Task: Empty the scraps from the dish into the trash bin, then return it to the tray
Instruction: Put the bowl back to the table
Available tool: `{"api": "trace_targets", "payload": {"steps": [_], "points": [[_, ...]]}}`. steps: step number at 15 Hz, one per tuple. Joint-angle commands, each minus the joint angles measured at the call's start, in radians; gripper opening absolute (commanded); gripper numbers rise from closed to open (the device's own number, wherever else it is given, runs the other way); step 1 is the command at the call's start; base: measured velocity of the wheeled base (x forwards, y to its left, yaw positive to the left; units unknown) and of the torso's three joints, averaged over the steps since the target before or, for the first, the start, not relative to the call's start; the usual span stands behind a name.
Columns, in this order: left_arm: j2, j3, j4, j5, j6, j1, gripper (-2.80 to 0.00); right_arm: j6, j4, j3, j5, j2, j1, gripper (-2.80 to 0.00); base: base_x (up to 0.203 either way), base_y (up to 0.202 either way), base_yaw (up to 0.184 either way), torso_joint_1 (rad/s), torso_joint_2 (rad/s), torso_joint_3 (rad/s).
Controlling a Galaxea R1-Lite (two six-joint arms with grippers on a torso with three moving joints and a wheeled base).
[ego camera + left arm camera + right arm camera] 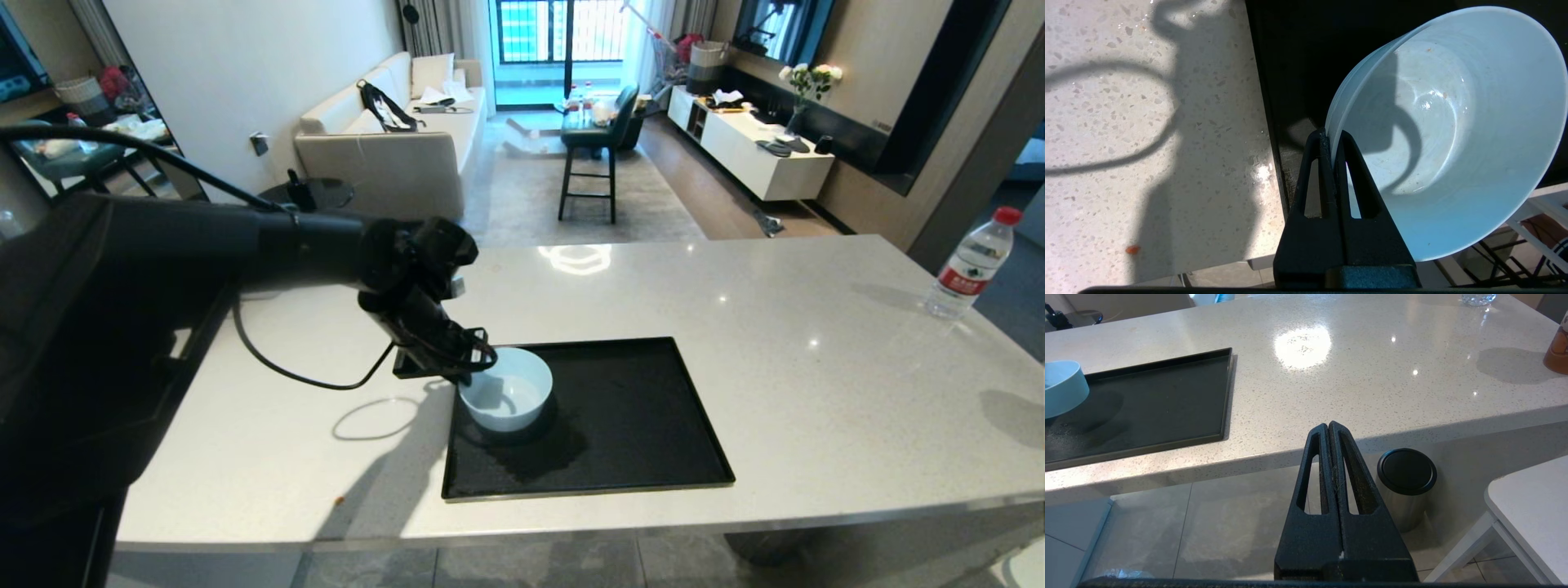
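The dish, now hanging tilted above the tray, will be set down by my left gripper on the black tray, just inside the short edge [510, 403] [1425, 115] nearest the orange crumb.
The dish [510, 392], a small pale-blue bowl, hangs tilted just above the left end of the black tray [637, 408]. My left gripper [469, 371] is shut on its near-left rim. In the left wrist view the gripper [1332, 136] pinches the rim with one finger inside and one outside. The dish [1453, 122] holds only a few tiny specks, above the tray [1290, 61]. My right gripper [1328, 424] is shut on nothing, parked by the counter's front edge, with the dish [1061, 388] and tray [1159, 396] off to one side.
A tiny orange crumb [1132, 249] lies on the counter near its front edge, left of the tray. A water bottle [976, 265] stands at the far right. On the floor under the counter are a bare steel cylinder with a black lid [1406, 486] and a white stool [1531, 510].
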Motion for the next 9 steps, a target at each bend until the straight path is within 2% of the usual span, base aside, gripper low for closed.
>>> {"api": "trace_targets", "payload": {"steps": [1, 9], "points": [[0.001, 0.033, -0.055, -0.001, 0.000, 0.003, -2.80, 0.001, 0.000, 0.000, -0.001, 0.000, 0.000, -2.80, 0.000, 0.000, 0.000, 0.000, 0.00, 0.000], [0.012, 0.202, -0.288, 0.001, 0.004, 0.003, -2.80, 0.001, 0.000, 0.000, -0.001, 0.000, 0.000, -2.80, 0.000, 0.000, 0.000, 0.000, 0.00, 0.000]]}}
